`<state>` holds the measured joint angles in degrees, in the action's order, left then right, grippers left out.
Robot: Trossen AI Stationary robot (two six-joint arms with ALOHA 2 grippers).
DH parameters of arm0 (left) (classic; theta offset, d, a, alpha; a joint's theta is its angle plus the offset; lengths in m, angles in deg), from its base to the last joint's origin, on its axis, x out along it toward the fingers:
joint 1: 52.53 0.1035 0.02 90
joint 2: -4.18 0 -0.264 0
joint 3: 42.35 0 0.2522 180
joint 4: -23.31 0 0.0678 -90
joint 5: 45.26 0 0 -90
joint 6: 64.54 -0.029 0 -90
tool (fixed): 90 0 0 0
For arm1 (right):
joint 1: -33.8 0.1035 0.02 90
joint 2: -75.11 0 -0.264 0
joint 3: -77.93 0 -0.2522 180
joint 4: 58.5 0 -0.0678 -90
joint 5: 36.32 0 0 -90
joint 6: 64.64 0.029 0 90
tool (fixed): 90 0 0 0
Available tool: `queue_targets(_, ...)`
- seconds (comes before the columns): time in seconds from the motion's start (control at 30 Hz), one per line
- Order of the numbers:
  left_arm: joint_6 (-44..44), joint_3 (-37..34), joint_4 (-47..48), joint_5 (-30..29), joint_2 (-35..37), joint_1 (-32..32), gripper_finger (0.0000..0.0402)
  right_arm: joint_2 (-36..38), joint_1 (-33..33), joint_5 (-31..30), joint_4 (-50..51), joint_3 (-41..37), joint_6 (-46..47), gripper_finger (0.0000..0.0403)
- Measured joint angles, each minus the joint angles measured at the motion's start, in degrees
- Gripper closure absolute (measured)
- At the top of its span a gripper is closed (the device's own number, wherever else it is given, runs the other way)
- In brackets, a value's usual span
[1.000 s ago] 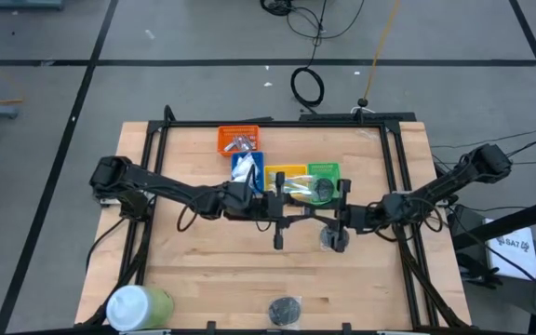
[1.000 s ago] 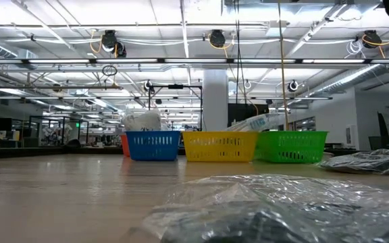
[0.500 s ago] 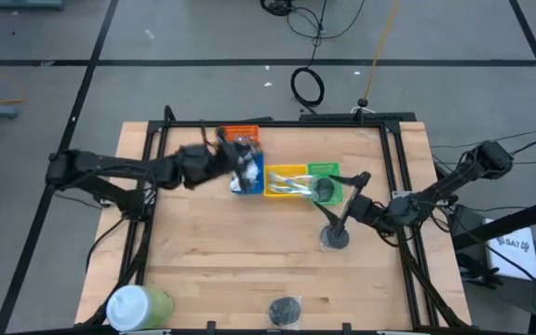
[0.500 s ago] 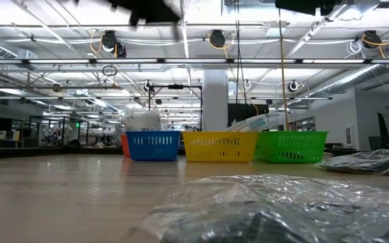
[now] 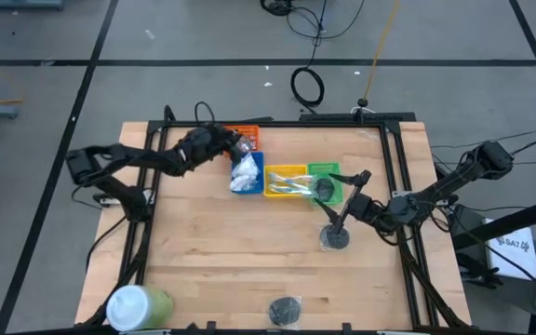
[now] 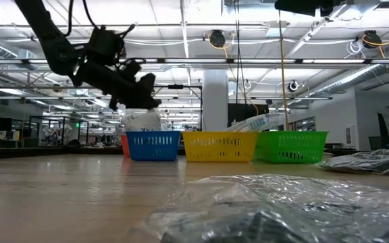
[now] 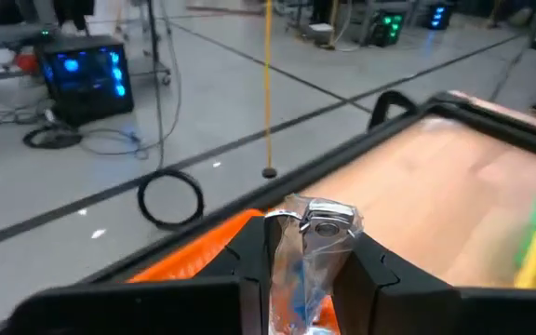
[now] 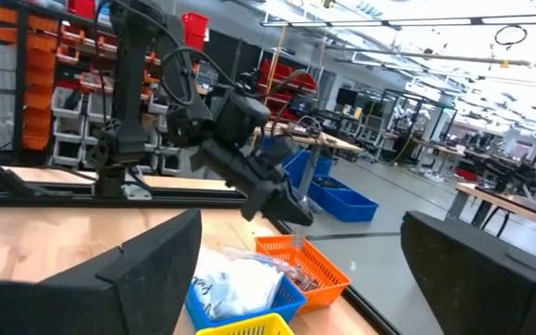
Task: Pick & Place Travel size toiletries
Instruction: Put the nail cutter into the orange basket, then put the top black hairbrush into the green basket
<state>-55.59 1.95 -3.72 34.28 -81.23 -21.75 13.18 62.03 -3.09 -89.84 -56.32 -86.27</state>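
My right gripper should grip the wrapped dark disc lying closest to the green tray at the disc's side (image 5: 341, 239) that faces my right arm.
My left gripper (image 5: 234, 144) hangs over the orange tray (image 5: 249, 132) at the far left, shut on a small clear-wrapped toiletry with a silvery end and blue inside (image 7: 316, 233). Beside the orange tray stand a blue tray (image 5: 259, 160) heaped with white packets (image 5: 244, 172), a yellow tray (image 5: 285, 171) with toothbrushes, and a green tray (image 5: 324, 168) with a dark disc (image 5: 323, 190). My right gripper (image 5: 350, 200) stays wide open and empty near the green tray. Under it a wrapped dark disc (image 5: 333, 239) lies flat on the table. My left gripper pinches the clear wrapper between its two fingers (image 7: 249, 265). The silvery end (image 7: 328, 220) sticks out past the fingertips. The fingers reach nearly level, slanting a little down, toward the table's right side. The piece is lifted clear above the orange tray (image 7: 203, 251).
Another wrapped dark disc (image 5: 285, 309) lies at the table's near edge and fills the low view's foreground (image 6: 282, 209). A large green cylinder with a white cap (image 5: 138, 305) stands at the near left corner. Bare wood spreads across the table's middle and near half.
My left gripper has swung fast from the table's middle, where it met the right gripper, toward the far left, and has come down over the orange tray. It has stayed shut on the wrapped piece. My right gripper has opened wide, turned at the wrist and kept its place.
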Motion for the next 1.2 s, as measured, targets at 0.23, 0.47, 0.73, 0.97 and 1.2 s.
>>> queue_targets(0.23,3.3,0.04,-1.29,-4.33,-4.21,1.41,0.0237,0.0,0.0,-0.08,1.0,0.0,1.05,0.0053)
queue_targets(0.47,0.66,0.04,-1.11,-1.76,-3.12,2.09,0.0085,0.0,0.0,-0.06,1.32,0.01,1.39,0.0053)
queue_targets(0.73,0.14,0.04,-0.47,5.68,6.19,-3.16,0.0025,0.0,4.14,-0.03,13.32,0.04,7.79,0.0054)
queue_targets(0.97,-5.4,0.04,0.39,5.42,17.21,-16.79,0.0024,0.0,9.06,7.3,39.61,0.09,34.38,0.0071)
queue_targets(1.2,-12.27,0.65,1.11,-5.88,21.53,-32.22,0.0023,-2.77,9.14,22.39,70.27,0.09,61.95,0.0091)
